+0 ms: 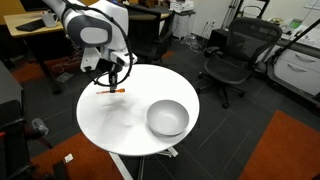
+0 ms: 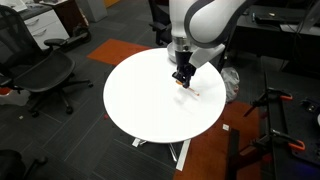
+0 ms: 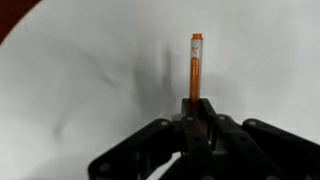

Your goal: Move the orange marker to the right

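Next, my gripper releases the orange marker on the white table point(image 1: 101, 121) between the grey bowl and the edge of the table.
The orange marker point(image 3: 196, 68) is a thin orange stick that pokes out from between my gripper's point(image 3: 199, 108) closed fingers in the wrist view. In both exterior views the gripper point(image 1: 110, 82) point(image 2: 183, 78) hangs just above the round white table point(image 1: 120, 125) with the marker point(image 1: 117, 91) point(image 2: 190, 88) at its tips, close to the table top near the edge. The marker does not touch the table. The grey bowl point(image 1: 168, 118) stands on the table, well apart from the gripper; the arm partly hides it in an exterior view.
Black office chairs point(image 1: 232, 55) point(image 2: 40, 70) stand around the table. Desks and equipment line the room's edges. An orange carpet patch point(image 1: 290, 150) lies on the floor.
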`<state>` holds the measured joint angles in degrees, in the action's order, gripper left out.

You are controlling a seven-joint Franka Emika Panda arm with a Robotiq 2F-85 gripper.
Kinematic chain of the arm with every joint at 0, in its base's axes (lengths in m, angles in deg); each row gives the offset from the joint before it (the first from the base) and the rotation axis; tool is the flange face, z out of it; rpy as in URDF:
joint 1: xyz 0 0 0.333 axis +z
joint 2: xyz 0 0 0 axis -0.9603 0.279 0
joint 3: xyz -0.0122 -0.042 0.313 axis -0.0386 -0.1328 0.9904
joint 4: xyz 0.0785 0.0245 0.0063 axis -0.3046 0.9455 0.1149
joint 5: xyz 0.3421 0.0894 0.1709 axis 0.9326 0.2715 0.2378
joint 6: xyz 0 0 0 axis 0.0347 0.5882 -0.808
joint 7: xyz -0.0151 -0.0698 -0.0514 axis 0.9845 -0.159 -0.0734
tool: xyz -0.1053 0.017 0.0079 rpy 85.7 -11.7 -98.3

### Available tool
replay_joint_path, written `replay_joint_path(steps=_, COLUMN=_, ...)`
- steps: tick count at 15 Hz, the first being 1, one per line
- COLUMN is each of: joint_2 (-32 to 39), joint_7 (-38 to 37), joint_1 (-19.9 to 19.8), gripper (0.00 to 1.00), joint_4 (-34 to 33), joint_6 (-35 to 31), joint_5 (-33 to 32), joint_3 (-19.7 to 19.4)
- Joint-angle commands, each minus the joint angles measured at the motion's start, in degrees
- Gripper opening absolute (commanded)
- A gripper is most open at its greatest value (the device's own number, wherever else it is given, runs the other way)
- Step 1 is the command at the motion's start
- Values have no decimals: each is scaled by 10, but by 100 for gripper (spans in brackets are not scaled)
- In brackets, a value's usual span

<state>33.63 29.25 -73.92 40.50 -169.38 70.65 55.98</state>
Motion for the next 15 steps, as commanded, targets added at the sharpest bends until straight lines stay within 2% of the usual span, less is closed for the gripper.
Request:
replay_joint_path(steps=1, joint_2=-59, joint_7=-15, joint_1=-5, gripper=3, joint_4=104, joint_6=-32, joint_5=65, joint_3=0)
replay_joint_path(steps=5, joint_2=-81, joint_7=-14, joint_1=-17, gripper=3, joint_4=178, joint_6=-83, joint_5=150, joint_3=-1)
replay_joint_path(steps=8, joint_2=-99, joint_7=-29, joint_1=-18, gripper=3, joint_4=230, joint_6=-161, joint_5=194, joint_3=-6)
replay_joint_path(steps=11, joint_2=-113, joint_7=-59, joint_1=-10, gripper=3, joint_4=262, joint_6=-213, joint_5=189, joint_3=-23)
replay_joint_path(steps=15, joint_2=-127, joint_7=-110, joint_1=7, gripper=3, joint_4=273, joint_6=-232, joint_5=145, joint_3=-54)
